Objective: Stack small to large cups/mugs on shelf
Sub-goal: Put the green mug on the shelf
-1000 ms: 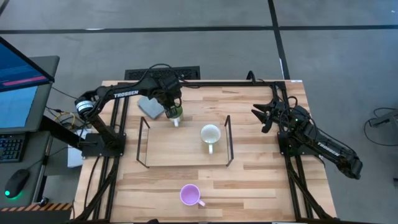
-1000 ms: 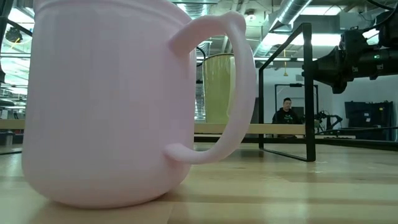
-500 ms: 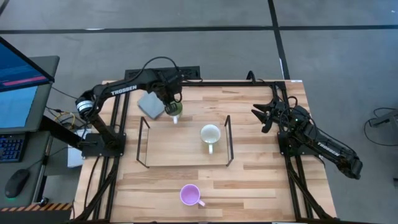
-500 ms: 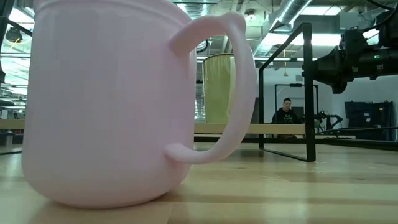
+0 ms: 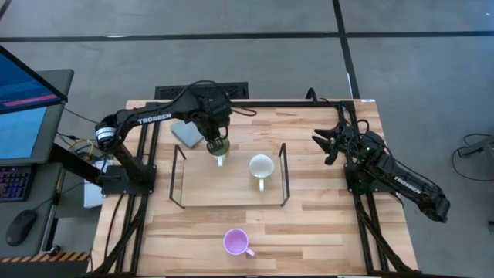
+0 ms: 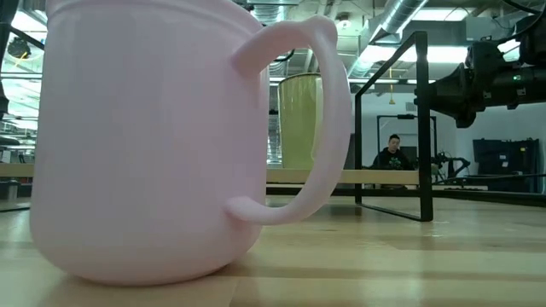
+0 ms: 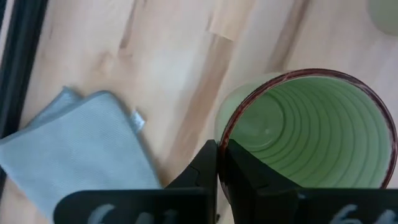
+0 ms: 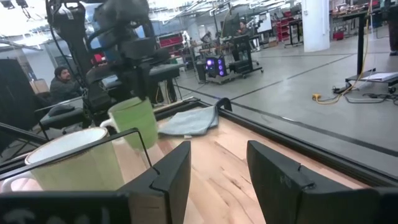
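My left gripper should release the olive green mug on the wooden shelf (image 5: 236, 168) by the cream mug.
My left gripper (image 5: 215, 137) is shut on the olive green mug (image 5: 219, 145) at the far edge of the wooden shelf (image 5: 177, 176), left of its middle. The mug also shows in the left wrist view (image 7: 305, 137) and the right wrist view (image 8: 134, 121). The cream mug (image 5: 261, 166) stands upright inside the shelf's right half. The purple mug (image 5: 235, 242) stands on the table near the front edge and fills the low view (image 6: 145, 136). My right gripper (image 8: 217, 171) is open and empty at the table's right side (image 5: 326, 144). My left gripper pinches the green mug's rim (image 7: 225, 134), with one finger inside the mug and one outside against its wall. The fingers come from above, pointing down. The mug sits upright below them, mouth up. Its base is clear of the table.
A folded grey cloth (image 5: 187, 131) lies on the table just left of the green mug, beyond the shelf. The shelf's upright wire ends (image 5: 284, 174) stand on either side of the cream mug. A person sits in the room beyond the table (image 6: 393, 153).
My left gripper, still shut on the green mug, has gone up. It has then come back toward the near edge and the shelf, carrying the mug upright with it.
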